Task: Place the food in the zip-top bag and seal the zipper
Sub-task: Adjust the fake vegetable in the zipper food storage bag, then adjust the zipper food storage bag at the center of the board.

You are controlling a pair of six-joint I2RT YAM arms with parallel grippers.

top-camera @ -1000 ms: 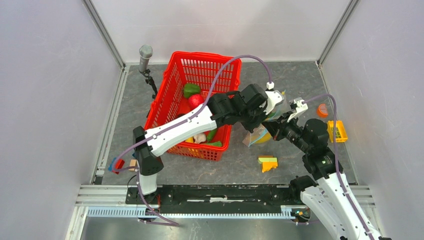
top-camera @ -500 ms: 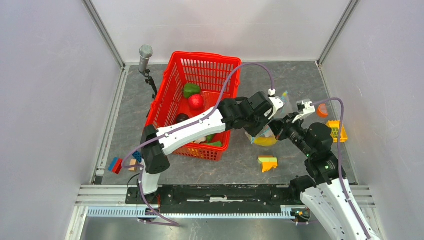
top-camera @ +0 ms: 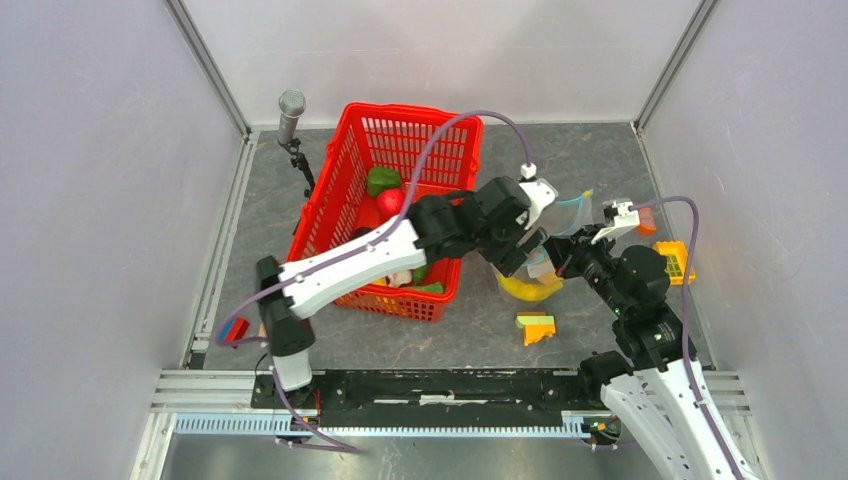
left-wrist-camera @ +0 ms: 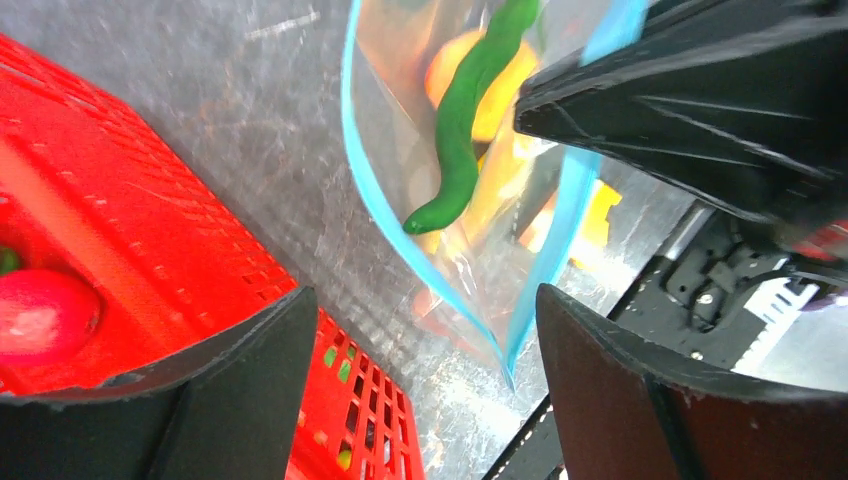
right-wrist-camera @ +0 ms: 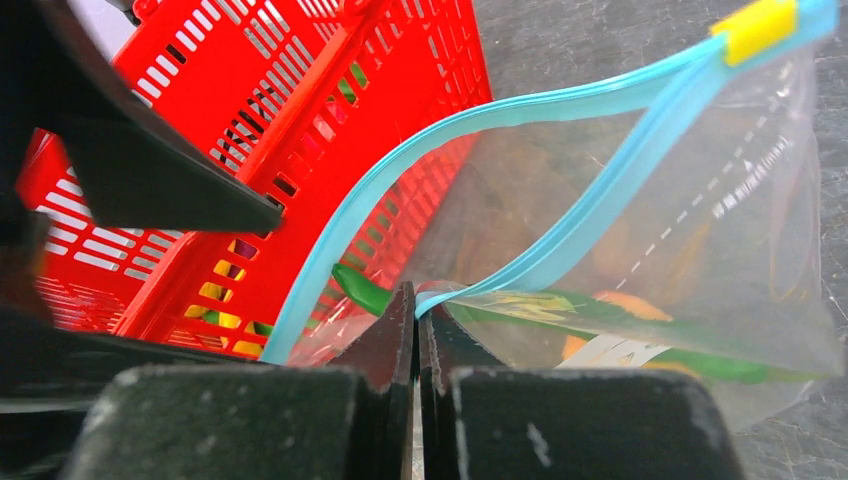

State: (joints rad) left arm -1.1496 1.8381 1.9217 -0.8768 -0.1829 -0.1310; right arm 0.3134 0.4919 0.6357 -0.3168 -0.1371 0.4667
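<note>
The end of the long green pepper is at the bag's narrow opening, so my left gripper should take the zipper's far edge (left-wrist-camera: 446, 284) and pull it open before getting the apple.
The clear zip-top bag (top-camera: 572, 215) hangs with its mouth open, just right of the red basket. Its light blue zipper (right-wrist-camera: 480, 120) gapes wide, with a yellow slider (right-wrist-camera: 760, 25) at one end. My right gripper (right-wrist-camera: 415, 300) is shut on the near lip of the zipper. My left gripper (left-wrist-camera: 422, 300) is open right above the mouth, nothing between its fingers. A long green pepper (left-wrist-camera: 460, 130) lies inside the bag with orange and yellow food under it. Yellow bananas (top-camera: 530, 290) sag in the bag's bottom on the table.
The red basket (top-camera: 400, 130) holds a red apple (top-camera: 392, 202), a green pepper (top-camera: 382, 180) and more food. A block stack (top-camera: 537, 326) lies in front of the bag, a yellow crate (top-camera: 678, 262) at the right. A microphone stand (top-camera: 291, 110) is at the back left.
My left gripper went from shut to open and let go of the bag's zipper edge. The right gripper and the bag have shifted slightly right.
</note>
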